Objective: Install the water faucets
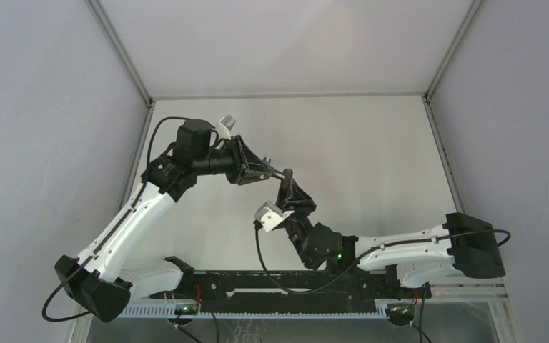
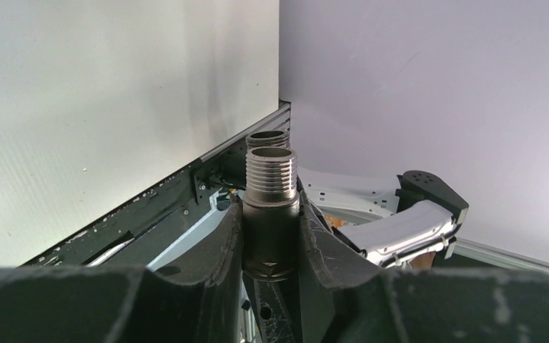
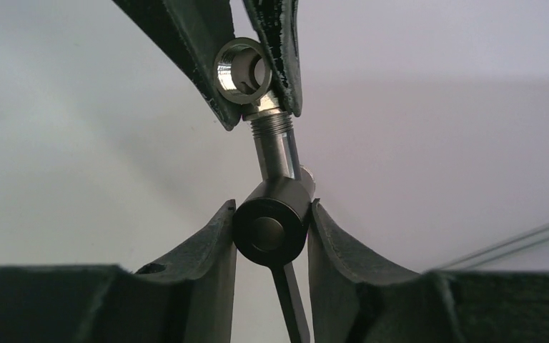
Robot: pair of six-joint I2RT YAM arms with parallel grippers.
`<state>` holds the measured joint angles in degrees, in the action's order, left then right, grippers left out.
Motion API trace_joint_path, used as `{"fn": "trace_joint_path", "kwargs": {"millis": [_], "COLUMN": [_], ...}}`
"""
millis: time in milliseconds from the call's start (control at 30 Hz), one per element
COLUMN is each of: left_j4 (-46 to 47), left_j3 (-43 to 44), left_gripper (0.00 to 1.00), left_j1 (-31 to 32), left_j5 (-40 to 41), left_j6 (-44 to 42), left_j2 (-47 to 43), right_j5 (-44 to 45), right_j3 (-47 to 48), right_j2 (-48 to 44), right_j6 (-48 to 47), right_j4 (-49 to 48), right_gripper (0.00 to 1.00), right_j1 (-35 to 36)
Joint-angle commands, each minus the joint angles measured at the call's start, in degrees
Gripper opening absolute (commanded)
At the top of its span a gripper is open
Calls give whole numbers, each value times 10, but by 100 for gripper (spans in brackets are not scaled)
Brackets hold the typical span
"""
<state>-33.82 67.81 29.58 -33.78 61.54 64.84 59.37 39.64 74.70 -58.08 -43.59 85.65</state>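
Observation:
My right gripper is holding the water faucet, still in mid-air above the table. It will release it on the white table (image 1: 357, 142), toward the back corner on its own side.
The water faucet (image 1: 286, 172) hangs in mid-air between my two grippers, above the white table. In the left wrist view my left gripper (image 2: 271, 214) is shut on its dark cylindrical body (image 2: 271, 236), whose threaded silvery end (image 2: 270, 175) sticks out past the fingertips. From the right wrist view, the left gripper's fingers (image 3: 186, 28) pinch the silvery ringed fitting (image 3: 241, 69), and a threaded stem (image 3: 275, 143) runs down to a dark round head (image 3: 271, 230). My right gripper (image 3: 271, 207) presses both sides of that head, with the thin lever (image 3: 291, 304) hanging between its fingers.
A black rail (image 1: 286, 282) with cables runs along the near edge between the arm bases. Grey enclosure walls (image 1: 43, 107) close in the left, back and right of the white table (image 1: 372, 143). The right arm's white link (image 2: 407, 229) lies to the right and in front of the left gripper.

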Motion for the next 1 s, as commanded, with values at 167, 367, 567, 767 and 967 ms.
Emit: {"fn": "trace_joint_path", "kwargs": {"millis": [167,367,567,767,967], "left_j4": [44,47,99,153,119], "left_j3": [4,4,-20,-21,-9], "left_gripper": [0,0,12,49,75], "left_j1": [-1,-1,-2,-3,-5], "left_j5": [-35,-38,-51,-85,-48], "left_j6": [11,9,30,51,24], "left_j2": [-10,-8,-6,8,0], "right_j5": [-33,-44,-43,-43,-50], "right_j3": [3,4,10,10,10], "right_j2": [-50,-52,-39,-40,-64], "right_j6": [99,120,124,156,196], "right_j4": [71,89,119,131,178], "right_gripper": [27,24,4,0,0], "right_j1": [0,-4,-2,-4,-17]}}
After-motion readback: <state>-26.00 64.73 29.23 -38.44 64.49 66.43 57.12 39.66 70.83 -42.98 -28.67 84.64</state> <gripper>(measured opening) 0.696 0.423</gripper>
